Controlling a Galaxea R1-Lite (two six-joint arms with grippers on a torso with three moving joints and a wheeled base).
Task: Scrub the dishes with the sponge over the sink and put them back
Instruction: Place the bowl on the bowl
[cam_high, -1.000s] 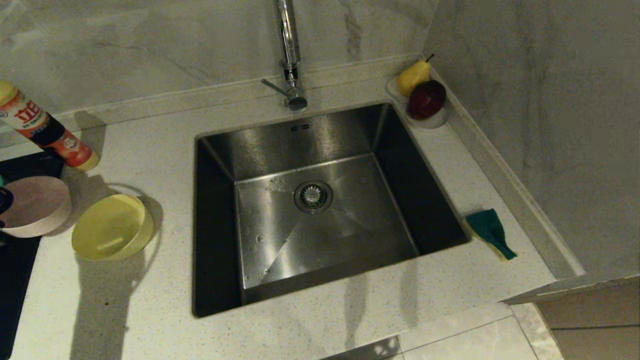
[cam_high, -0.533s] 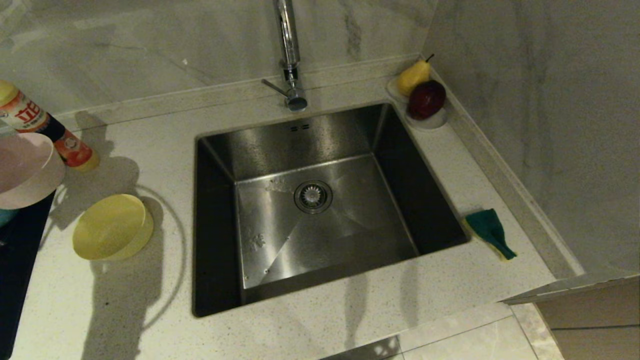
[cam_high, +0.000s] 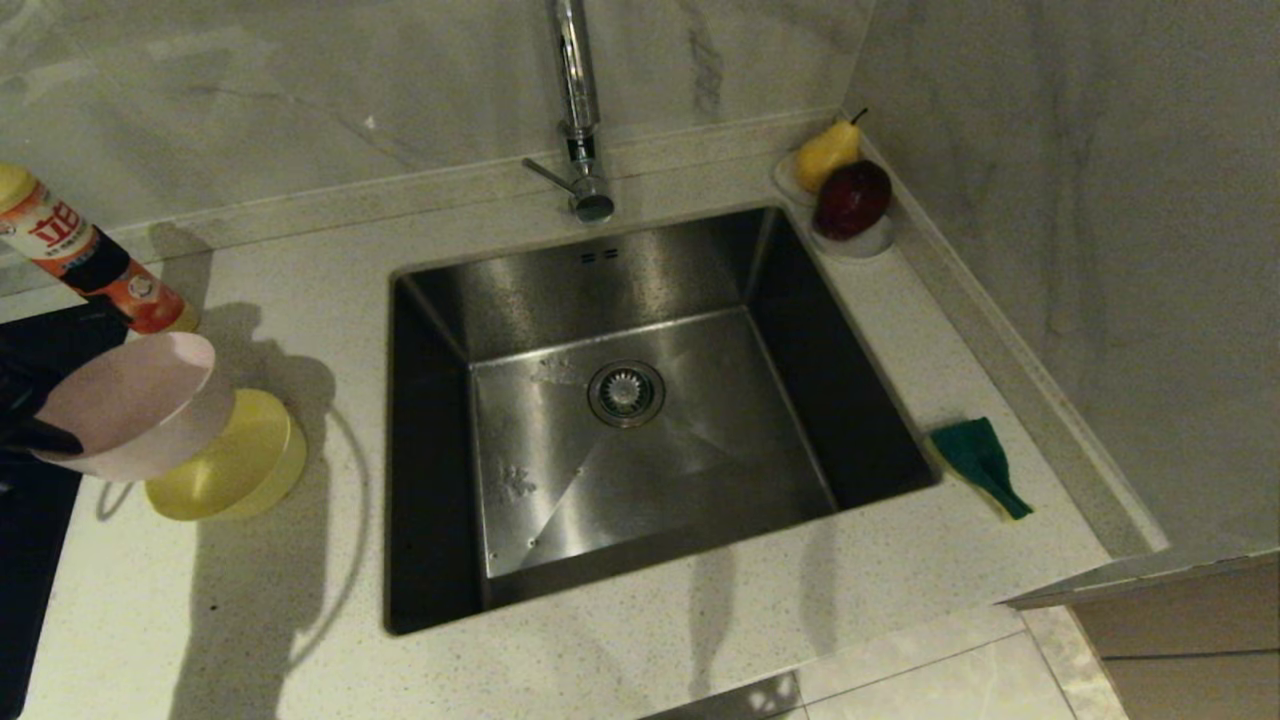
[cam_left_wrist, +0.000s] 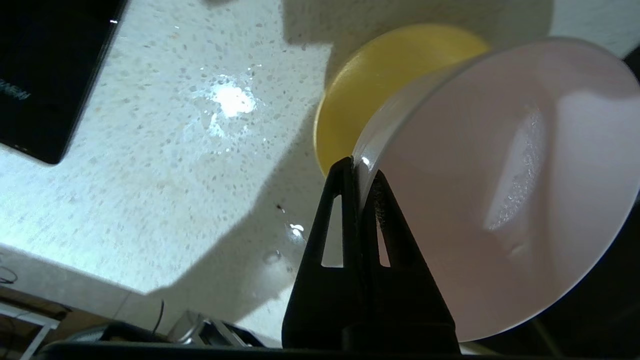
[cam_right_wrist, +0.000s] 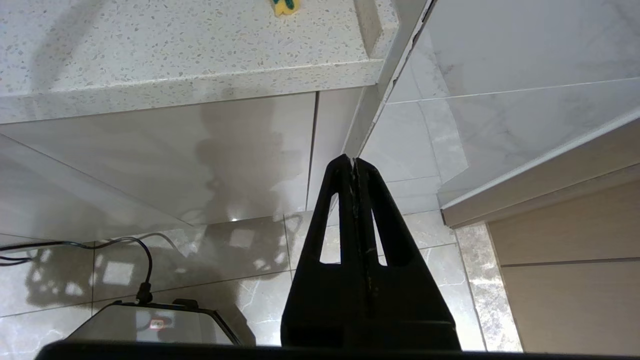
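The robot's left gripper will release the pale pink bowl inside the yellow bowl (cam_high: 170, 461) (cam_left_wrist: 381, 108), on the counter between the hob and the sink.
My left gripper (cam_high: 50, 436) (cam_left_wrist: 359, 167) is shut on the rim of the pale pink bowl (cam_high: 135, 405) (cam_left_wrist: 500, 190). It holds the bowl tilted in the air at the far left, partly over the yellow bowl (cam_high: 240, 470) (cam_left_wrist: 385, 80) that stands upright on the counter. The steel sink (cam_high: 640, 290) sits in the middle, empty, with its drain (cam_high: 626, 392). The sponge (cam_high: 980, 465) (cam_right_wrist: 285, 6) lies green side up on the counter right of the sink. My right gripper (cam_right_wrist: 354, 162) hangs parked below the counter's edge, shut and empty.
The chrome tap (cam_high: 578, 110) stands behind the sink. A detergent bottle (cam_high: 90, 265) leans at the back left. A saucer (cam_high: 872, 243) with a pear and an apple sits in the back right corner. A black hob (cam_high: 30, 530) (cam_left_wrist: 50, 75) borders the counter's left.
The pink bowl stood upright at the left edge. My left gripper lifted it, turned it, and carried it right, so it now hangs tilted over the yellow bowl.
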